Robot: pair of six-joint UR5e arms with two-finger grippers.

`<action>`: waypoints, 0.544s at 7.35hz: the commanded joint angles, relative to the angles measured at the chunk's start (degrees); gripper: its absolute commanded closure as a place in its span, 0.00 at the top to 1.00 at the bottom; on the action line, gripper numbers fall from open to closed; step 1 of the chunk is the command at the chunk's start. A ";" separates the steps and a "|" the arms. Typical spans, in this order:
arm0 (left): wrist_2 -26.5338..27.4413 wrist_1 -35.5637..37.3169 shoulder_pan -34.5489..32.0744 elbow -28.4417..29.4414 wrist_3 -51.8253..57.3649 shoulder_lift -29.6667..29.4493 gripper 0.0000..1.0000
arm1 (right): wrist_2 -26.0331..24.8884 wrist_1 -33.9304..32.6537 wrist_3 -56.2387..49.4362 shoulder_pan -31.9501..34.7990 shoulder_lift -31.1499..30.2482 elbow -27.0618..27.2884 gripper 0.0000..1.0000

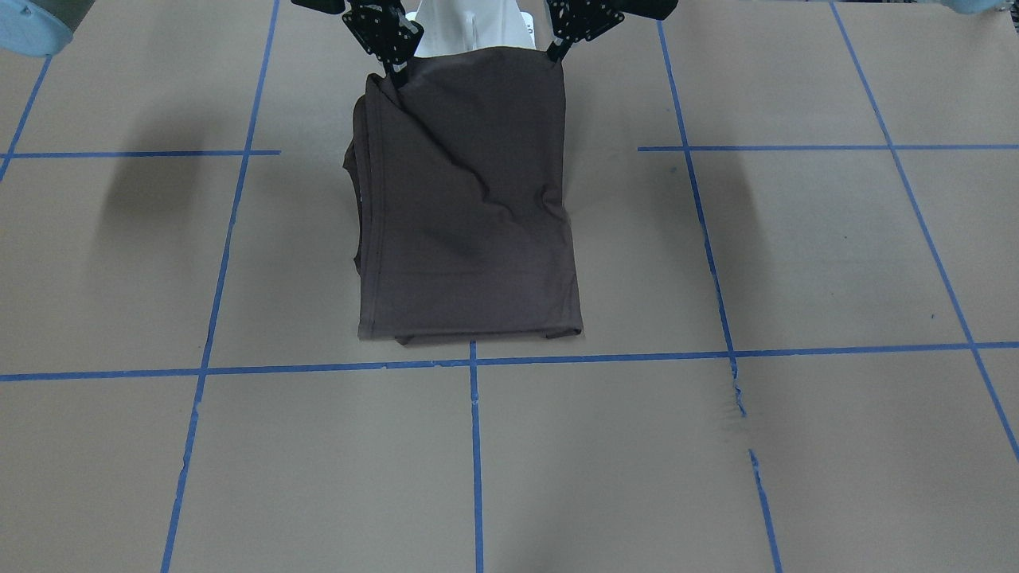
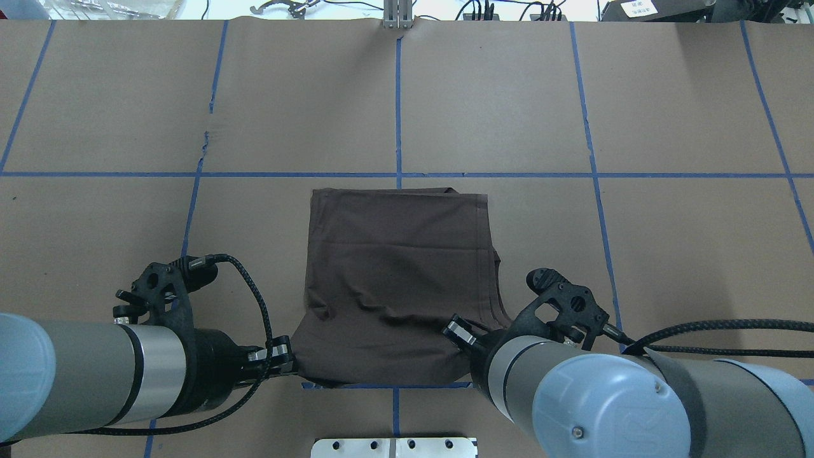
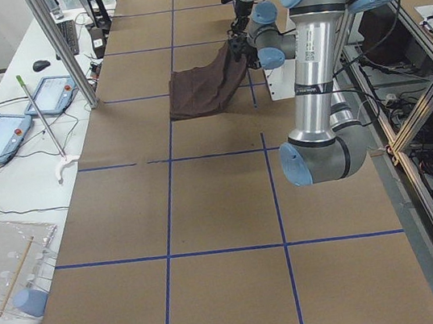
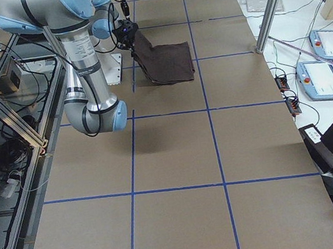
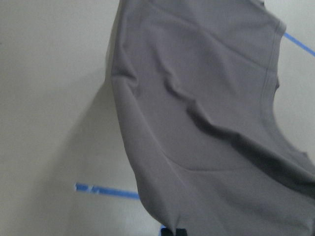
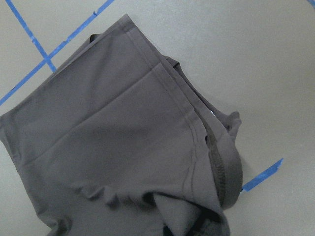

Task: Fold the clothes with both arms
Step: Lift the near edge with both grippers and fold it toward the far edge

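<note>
My left gripper has the dark brown T-shirt's raised near corner. It will let go of it on the T-shirt's far corner straight (image 1: 571, 313) across from it.
The dark brown T-shirt (image 2: 397, 273) lies folded into a broad rectangle at the table's middle, its far end flat and its near end raised off the table. It also shows in the front view (image 1: 470, 199). My left gripper (image 2: 289, 362) is shut on the far right corner, seen in the front view (image 1: 557, 52). My right gripper (image 2: 464, 337) is shut on the far left corner, seen in the front view (image 1: 396, 76). The right wrist view shows the ribbed collar (image 6: 224, 167) and stacked hems. The left wrist view shows the hanging cloth (image 5: 206, 113).
Brown paper with blue tape lines (image 2: 398, 114) covers the table. The white pedestal base (image 2: 394, 447) sits just behind the shirt's near end. A metal post (image 3: 61, 47) and tablets (image 3: 51, 93) stand at the table's side opposite the white pedestal base.
</note>
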 commanded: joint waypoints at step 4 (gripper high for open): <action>-1.04 1.63 -12.80 17.40 13.44 -11.39 0.00 | 0.56 8.01 -5.66 10.60 5.80 -17.27 0.00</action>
